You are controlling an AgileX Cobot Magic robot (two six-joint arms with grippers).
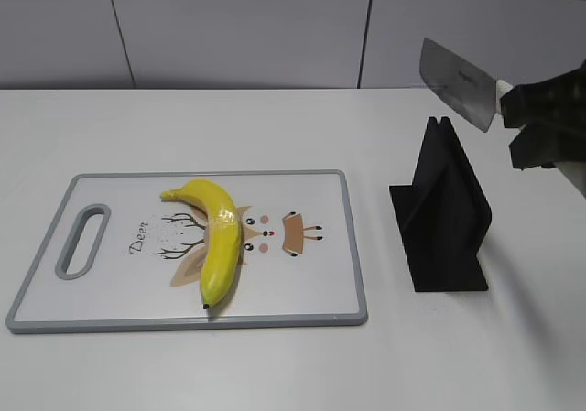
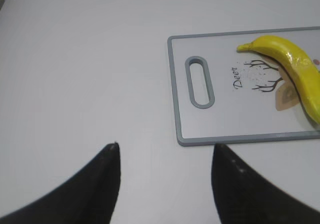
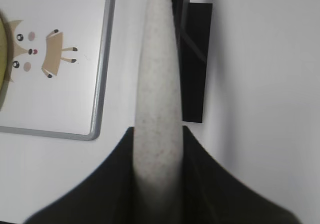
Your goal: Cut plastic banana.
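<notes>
The knife will go down in the slot (image 1: 464,166) (image 3: 181,14) between the black knife stand's upright plates, put there by my right gripper.
The plastic banana (image 1: 220,237) lies whole on the white cutting board (image 1: 110,292), dark tip toward the front edge. It also shows in the left wrist view (image 2: 295,64). My right gripper (image 1: 513,109) is shut on the pale handle of a knife (image 3: 157,84) and holds it in the air. The steel blade (image 1: 455,81) points left above the black knife stand (image 1: 444,210), well right of the banana. My left gripper (image 2: 165,149) is open and empty over bare table, left of the board's handle end (image 2: 200,82). It is out of the exterior view.
The board has a grey rim (image 1: 352,246) and a deer drawing. The knife stand sits right of the board and also shows in the right wrist view (image 3: 195,59). A grey panelled wall runs behind the table.
</notes>
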